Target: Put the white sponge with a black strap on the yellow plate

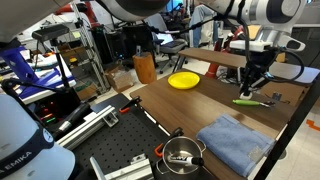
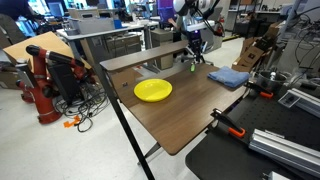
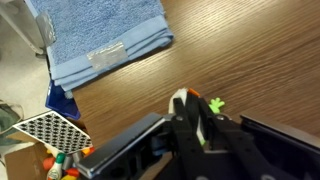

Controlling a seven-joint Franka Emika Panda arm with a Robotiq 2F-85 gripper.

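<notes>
Next, my gripper lets go of the toy sushi near the middle of the yellow plate [image 1: 186, 79].
The yellow plate [image 1: 183, 80] lies at the far side of the wooden table and also shows in an exterior view [image 2: 153, 90]. My gripper [image 1: 251, 84] hangs low over the table's end, well away from the plate; it also shows in an exterior view [image 2: 193, 57]. In the wrist view the jaws [image 3: 188, 106] are close together around a small whitish lump, the toy sushi [image 3: 179, 99]. Its black strap is hidden by the fingers. A small green object [image 3: 215, 103] lies on the wood just beside the fingertips.
A folded blue cloth [image 1: 235, 142] lies on the table near a steel pot [image 1: 182, 155]; the cloth also shows in the wrist view [image 3: 105, 40]. A green item [image 1: 250, 100] lies under the gripper. Table edges and clutter surround the table.
</notes>
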